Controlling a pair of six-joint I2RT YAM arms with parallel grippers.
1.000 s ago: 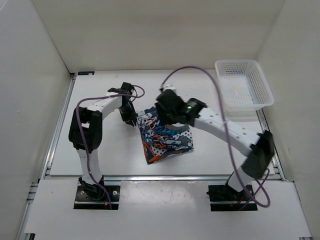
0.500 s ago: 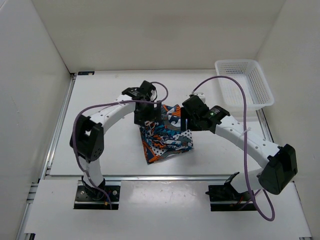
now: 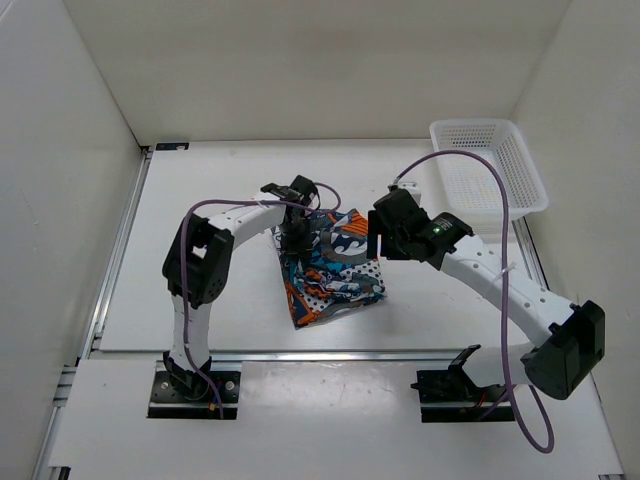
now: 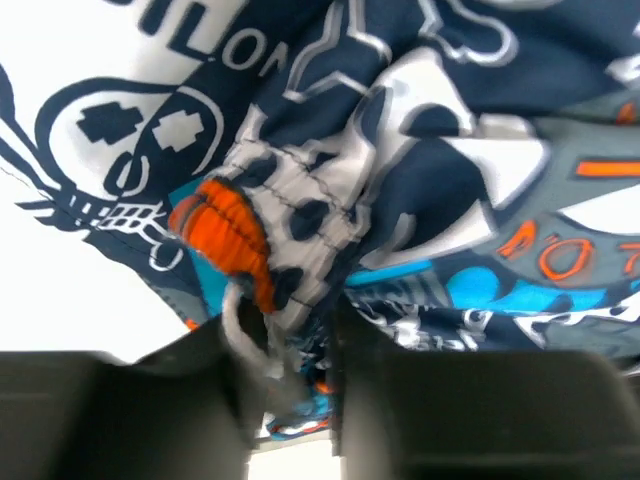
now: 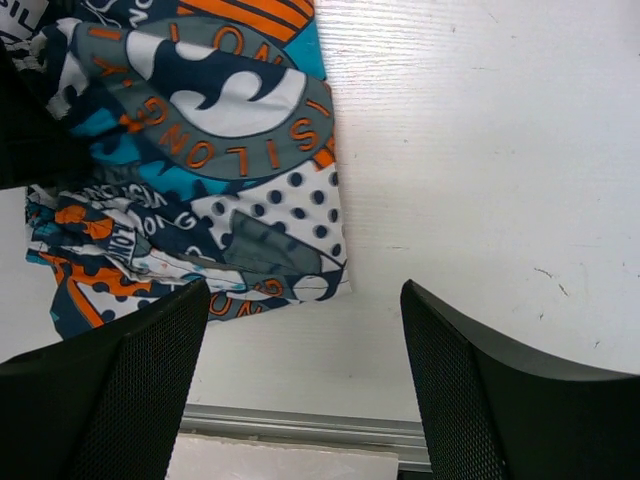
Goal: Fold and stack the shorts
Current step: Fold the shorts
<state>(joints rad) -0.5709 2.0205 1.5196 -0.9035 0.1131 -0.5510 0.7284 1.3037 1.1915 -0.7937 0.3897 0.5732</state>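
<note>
My left gripper is holding the grey drawstring with bunched cloth below the orange trim, so it should open and take the spotted fold (image 4: 305,218).
The shorts (image 3: 333,268) lie bunched and partly folded in the middle of the table, printed in teal, orange, navy and white. My left gripper (image 3: 297,226) is at their upper left edge. In the left wrist view it (image 4: 290,345) is shut on a fold of the shorts (image 4: 450,180), with a grey drawstring and orange trim between the fingers. My right gripper (image 3: 384,236) is just off the shorts' right edge. In the right wrist view it (image 5: 305,292) is wide open and empty above the bare table, with the shorts (image 5: 200,130) at the upper left.
A white mesh basket (image 3: 478,125) stands at the back right corner. White walls close in the table (image 3: 220,300) on three sides. A metal rail (image 5: 300,425) runs along the table's near edge.
My right gripper has drawn back to the right. My left gripper has moved right onto the shorts. The top of the shorts has spread and folded over.
</note>
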